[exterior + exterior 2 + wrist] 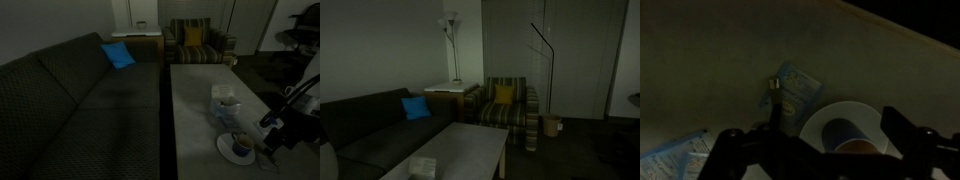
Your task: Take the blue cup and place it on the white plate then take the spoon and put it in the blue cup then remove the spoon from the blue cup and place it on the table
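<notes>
The spoon's dark handle (264,154) (776,117), over the flat blue-white packet beside the white plate, will be gripped next, so my gripper should go there and close.
The blue cup (844,136) stands upright on the white plate (830,112) in the wrist view. My gripper (832,140) is open above the table, with both dark fingers off to one side of the cup. In an exterior view the cup (242,145) sits on the plate (229,152) near the front right of the grey table (190,110), with my gripper (272,138) just right of it. A thin pale bit (770,84) shows by one finger; I cannot tell if it is the spoon.
A pale blue-white boxy pack (226,105) stands on the table just behind the plate, and flat packets show in the wrist view (795,92). A dark sofa (70,100) runs along the table. The table also shows in an exterior view (460,155). A striped armchair (195,42) stands beyond it.
</notes>
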`<state>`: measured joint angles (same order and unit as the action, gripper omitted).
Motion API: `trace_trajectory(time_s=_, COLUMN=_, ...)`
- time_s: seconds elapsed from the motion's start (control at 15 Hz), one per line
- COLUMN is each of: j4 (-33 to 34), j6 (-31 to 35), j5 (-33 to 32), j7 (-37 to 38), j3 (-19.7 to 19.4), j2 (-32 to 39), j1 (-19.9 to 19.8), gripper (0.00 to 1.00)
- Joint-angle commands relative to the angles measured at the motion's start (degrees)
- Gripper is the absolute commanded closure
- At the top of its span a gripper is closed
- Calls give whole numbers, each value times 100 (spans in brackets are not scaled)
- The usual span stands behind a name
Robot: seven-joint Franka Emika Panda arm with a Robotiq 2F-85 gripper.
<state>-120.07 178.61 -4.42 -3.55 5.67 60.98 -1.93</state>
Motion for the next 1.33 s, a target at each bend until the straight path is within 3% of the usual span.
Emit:
trace_trajectory(time_s=0.0, j4=106, j6=-428, j5=-154, j7=-113, j3=-491, j2=1, j1=667, gripper=0)
trace_trajectory(time_s=0.33, j4=138, j6=-548, j5=-366, j7=-125, j3=-978, j2=79, j1=1304, gripper=0)
trace_trajectory(time_s=0.6, j4=267, j6=-277, j5=-358, j7=-37, j3=-1111, j2=272, j1=1450, gripper=0)
trace_trajectory(time_s=0.93, j4=615, j6=-104, j5=-257, j7=79, j3=-1204, j2=638, j1=1400, gripper=0)
trace_trajectory(time_s=1.27, j4=988, j6=12, j5=-255, j7=-18, j3=-996, j2=925, j1=1002, gripper=0)
